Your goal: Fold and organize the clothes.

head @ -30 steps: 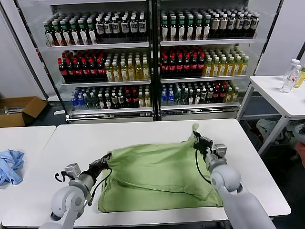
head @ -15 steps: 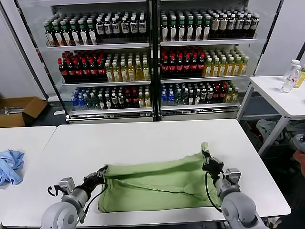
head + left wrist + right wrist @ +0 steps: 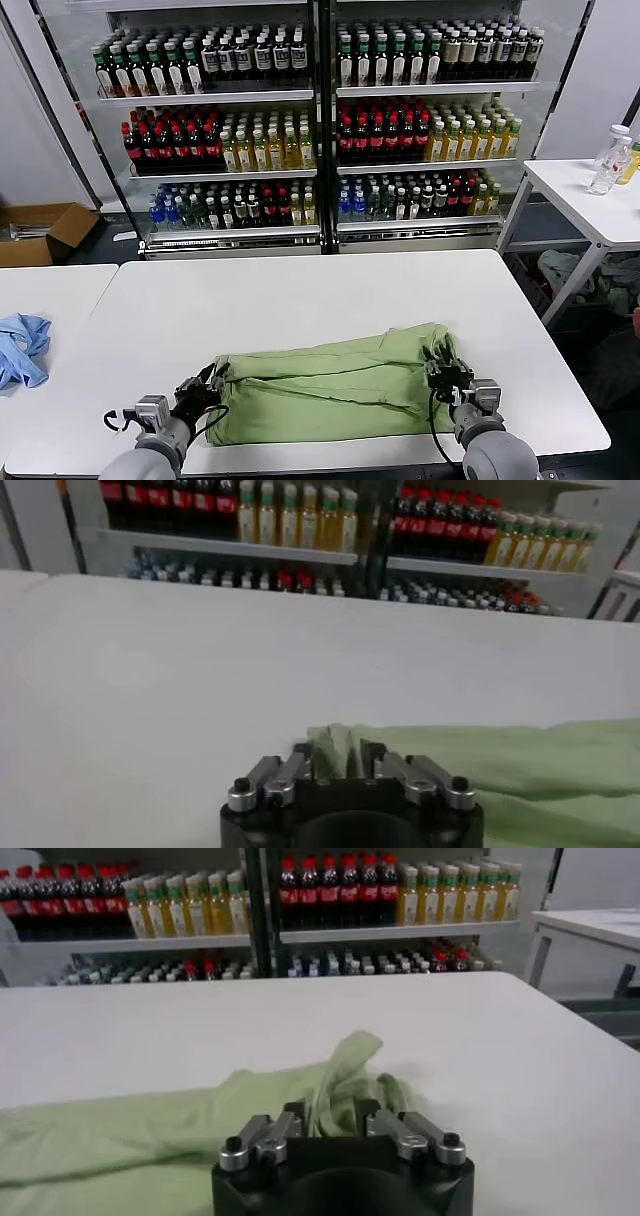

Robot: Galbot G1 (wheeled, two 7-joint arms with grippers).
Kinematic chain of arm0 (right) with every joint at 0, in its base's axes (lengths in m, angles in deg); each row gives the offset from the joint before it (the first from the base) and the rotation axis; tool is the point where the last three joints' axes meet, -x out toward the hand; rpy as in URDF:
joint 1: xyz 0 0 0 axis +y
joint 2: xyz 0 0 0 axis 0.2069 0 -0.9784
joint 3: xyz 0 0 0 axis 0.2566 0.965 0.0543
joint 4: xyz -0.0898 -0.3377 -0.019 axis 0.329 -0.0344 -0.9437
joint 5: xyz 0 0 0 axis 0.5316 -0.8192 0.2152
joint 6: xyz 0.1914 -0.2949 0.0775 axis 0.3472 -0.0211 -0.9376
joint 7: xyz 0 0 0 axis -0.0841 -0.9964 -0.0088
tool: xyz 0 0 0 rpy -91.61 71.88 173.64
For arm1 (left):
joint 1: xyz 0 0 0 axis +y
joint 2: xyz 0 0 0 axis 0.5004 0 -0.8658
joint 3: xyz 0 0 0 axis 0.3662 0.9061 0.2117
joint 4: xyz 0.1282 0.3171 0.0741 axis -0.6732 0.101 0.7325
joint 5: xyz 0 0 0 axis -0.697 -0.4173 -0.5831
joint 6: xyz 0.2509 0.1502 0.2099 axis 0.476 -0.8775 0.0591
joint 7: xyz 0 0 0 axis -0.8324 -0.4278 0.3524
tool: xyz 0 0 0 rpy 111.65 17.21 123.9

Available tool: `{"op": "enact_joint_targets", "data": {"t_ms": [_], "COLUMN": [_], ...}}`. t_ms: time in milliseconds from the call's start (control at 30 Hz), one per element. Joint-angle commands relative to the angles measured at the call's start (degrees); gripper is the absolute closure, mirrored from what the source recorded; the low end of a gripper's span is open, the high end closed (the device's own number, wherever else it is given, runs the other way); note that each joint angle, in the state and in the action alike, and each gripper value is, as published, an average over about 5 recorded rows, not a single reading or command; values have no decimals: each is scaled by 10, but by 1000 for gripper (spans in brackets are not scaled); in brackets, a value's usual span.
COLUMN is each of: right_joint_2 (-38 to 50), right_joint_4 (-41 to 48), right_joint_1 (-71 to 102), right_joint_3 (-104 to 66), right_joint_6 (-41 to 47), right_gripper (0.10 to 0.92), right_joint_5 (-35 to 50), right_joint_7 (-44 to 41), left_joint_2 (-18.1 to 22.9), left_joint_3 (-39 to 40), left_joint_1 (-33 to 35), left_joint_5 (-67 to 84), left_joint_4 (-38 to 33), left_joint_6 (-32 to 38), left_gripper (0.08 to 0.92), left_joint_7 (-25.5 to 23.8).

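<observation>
The shirt's far end is at my right gripper, so my left gripper needs to grab the bunched end (image 3: pixel 229 367) and pull the shirt across before folding it over.
The clothes, a light green shirt (image 3: pixel 330 385), lie folded into a long band along the front of the white table (image 3: pixel 300 290). My left gripper (image 3: pixel 207 383) is at the band's left end and my right gripper (image 3: pixel 440 362) at its right end, both low on the table. In the left wrist view the left gripper (image 3: pixel 335 755) stands open with a bunched fold of green cloth (image 3: pixel 520 765) between its fingers. The right gripper (image 3: pixel 333 1110) is open too, with a ruffled corner of the shirt (image 3: pixel 150 1128) rising between its fingers.
A light blue garment (image 3: pixel 20 345) lies on the neighbouring table at the left. Glass-door coolers full of bottles (image 3: pixel 320 120) stand behind the table. A cardboard box (image 3: pixel 40 230) sits on the floor at far left, and a side table with bottles (image 3: pixel 610 160) stands at right.
Both grippers pulled the shirt's far edge toward the front, folding it over into a narrow band. Their fingers, shut on the cloth before, have since parted.
</observation>
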Motion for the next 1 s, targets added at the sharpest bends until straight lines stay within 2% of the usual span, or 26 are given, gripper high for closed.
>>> {"op": "enact_joint_targets", "data": {"t_ms": [33, 233, 333, 433, 567, 700, 1000], "right_joint_2": [-5, -10, -10, -10, -7, -6, -6], "right_joint_4": [-15, -13, -16, -16, -15, -15, -8], "right_joint_1": [21, 23, 24, 23, 21, 16, 10], "right_joint_3": [-1, 1, 0, -3, -6, -7, -6], "right_joint_6": [13, 12, 13, 13, 14, 14, 7], "right_gripper": [446, 276, 220, 205, 203, 203, 203], "right_joint_5": [-27, -27, -20, -14, -8, -5, -2], "right_joint_7": [7, 7, 8, 8, 9, 9, 14], "left_joint_2": [52, 69, 75, 81, 89, 88, 61], "left_joint_3": [23, 39, 40, 46, 54, 53, 26], "left_joint_1": [42, 28, 21, 24, 36, 43, 51], "left_joint_5": [-106, -115, -113, -112, -110, -100, -56], "left_joint_4": [-19, 20, 35, 41, 42, 41, 24], "left_joint_6": [38, 39, 45, 49, 58, 69, 99], "left_gripper": [522, 349, 263, 200, 179, 235, 493], "left_joint_7": [54, 56, 65, 66, 58, 48, 27]}}
